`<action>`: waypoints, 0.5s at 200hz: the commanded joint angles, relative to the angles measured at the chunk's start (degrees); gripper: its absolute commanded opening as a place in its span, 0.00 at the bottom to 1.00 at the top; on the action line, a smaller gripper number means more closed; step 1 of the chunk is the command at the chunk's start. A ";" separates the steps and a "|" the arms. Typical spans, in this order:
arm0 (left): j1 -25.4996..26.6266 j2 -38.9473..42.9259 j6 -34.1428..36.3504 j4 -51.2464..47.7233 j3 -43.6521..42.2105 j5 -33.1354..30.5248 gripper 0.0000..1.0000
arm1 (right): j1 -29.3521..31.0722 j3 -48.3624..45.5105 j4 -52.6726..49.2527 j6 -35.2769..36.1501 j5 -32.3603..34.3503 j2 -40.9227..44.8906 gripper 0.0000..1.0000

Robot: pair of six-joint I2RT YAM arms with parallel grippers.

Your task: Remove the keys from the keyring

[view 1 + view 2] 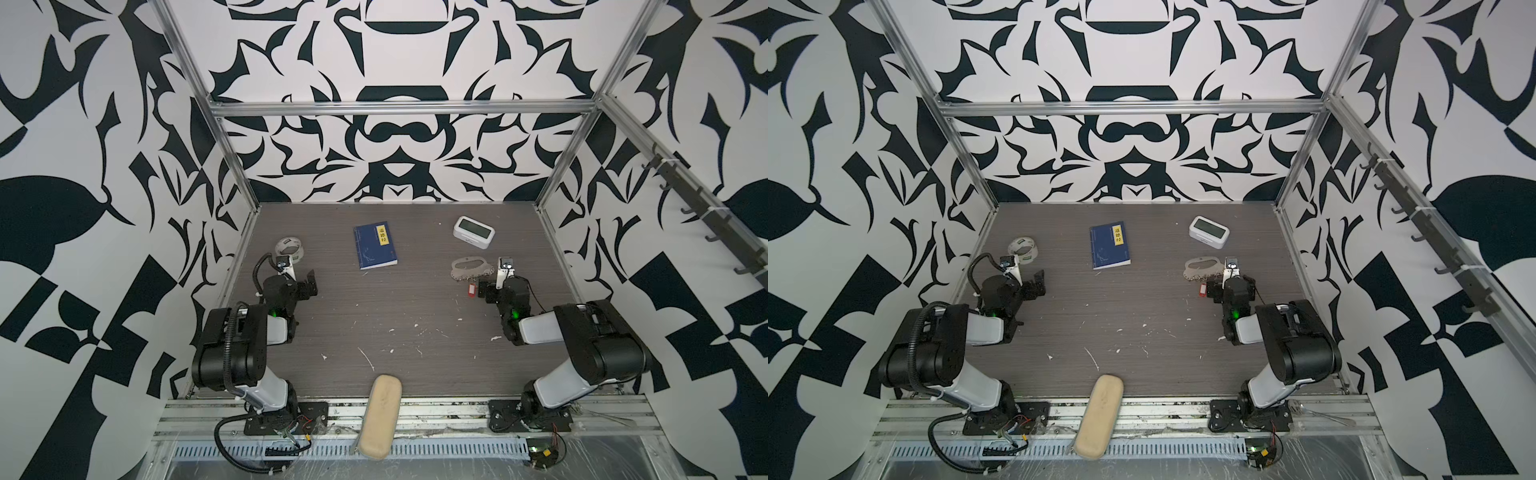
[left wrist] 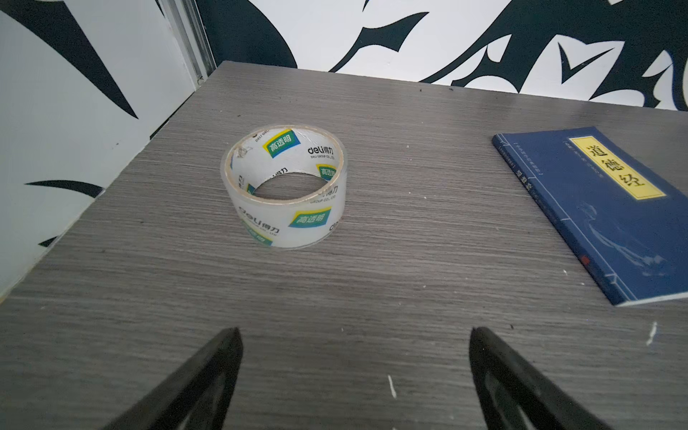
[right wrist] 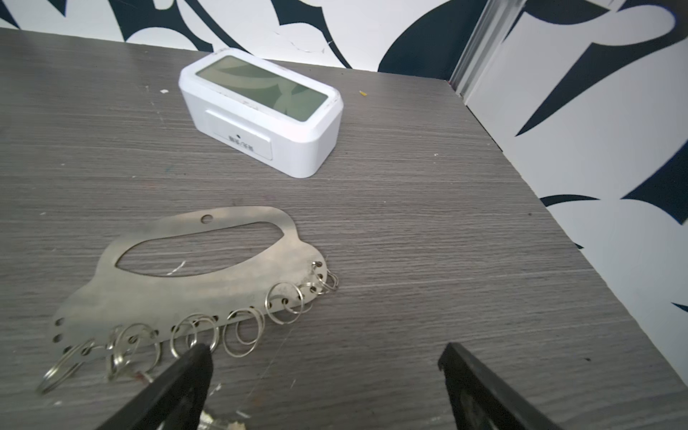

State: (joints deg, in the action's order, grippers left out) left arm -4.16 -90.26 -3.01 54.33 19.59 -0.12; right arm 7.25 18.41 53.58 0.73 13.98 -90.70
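Note:
The robot's right gripper will close on the split ring (image 1: 470, 281) (image 3: 139, 364) that joins the red tag and the keys to the near edge of the keyring.
The keyring (image 3: 208, 283) is a flat grey metal plate with an oval cut-out and several split rings along its near edge. It lies flat on the table at the right, seen in both top views (image 1: 471, 268) (image 1: 1200, 268). The keys with their small red tag (image 1: 471, 289) (image 1: 1202, 289) lie just in front of it; in the right wrist view only silvery bits of them (image 3: 223, 422) show beneath one finger. My right gripper (image 3: 325, 348) (image 1: 502, 280) stands open just in front of the keyring's ring edge, holding nothing. My left gripper (image 2: 354, 331) (image 1: 291, 274) is open over bare table at the left.
A clear tape roll (image 2: 286, 186) (image 1: 289, 248) stands ahead of the left gripper. A blue book (image 1: 375, 245) (image 2: 603, 208) lies mid-back. A white clock (image 3: 260, 111) (image 1: 473, 232) sits behind the keyring. A beige case (image 1: 380, 415) lies on the front rail. Patterned walls enclose the table.

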 commanded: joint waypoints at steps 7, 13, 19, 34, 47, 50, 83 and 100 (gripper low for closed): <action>-0.07 1.00 -0.06 0.33 0.95 0.44 0.99 | -0.14 1.23 0.52 0.80 -0.84 1.40 1.00; -0.11 0.98 -0.07 0.28 0.97 0.39 0.99 | -0.13 1.27 0.62 0.83 -0.82 1.40 1.00; -0.04 1.05 -0.05 0.33 0.93 0.47 0.99 | -0.13 1.27 0.56 0.87 -0.82 1.38 1.00; -0.14 1.05 -0.07 0.33 0.92 0.45 0.99 | -0.13 1.20 0.64 0.89 -0.83 1.39 1.00; -0.05 0.96 -0.24 -0.02 1.10 -0.28 0.99 | -0.13 1.36 0.47 0.86 -1.02 1.39 1.00; -0.12 0.96 -0.28 -0.16 1.24 -0.47 0.99 | -0.13 1.26 0.49 0.82 -0.92 1.38 1.00; -0.14 0.96 -0.60 -0.71 1.50 -1.04 0.99 | -0.13 1.27 0.56 0.79 -0.93 1.39 1.00; -0.05 0.93 -0.59 -0.71 1.50 -1.08 0.99 | -0.13 1.27 0.56 0.80 -0.94 1.40 1.00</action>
State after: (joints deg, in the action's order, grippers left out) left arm -4.16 -90.26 -3.07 54.08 20.03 -0.60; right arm 7.25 18.44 53.58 1.32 13.26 -90.70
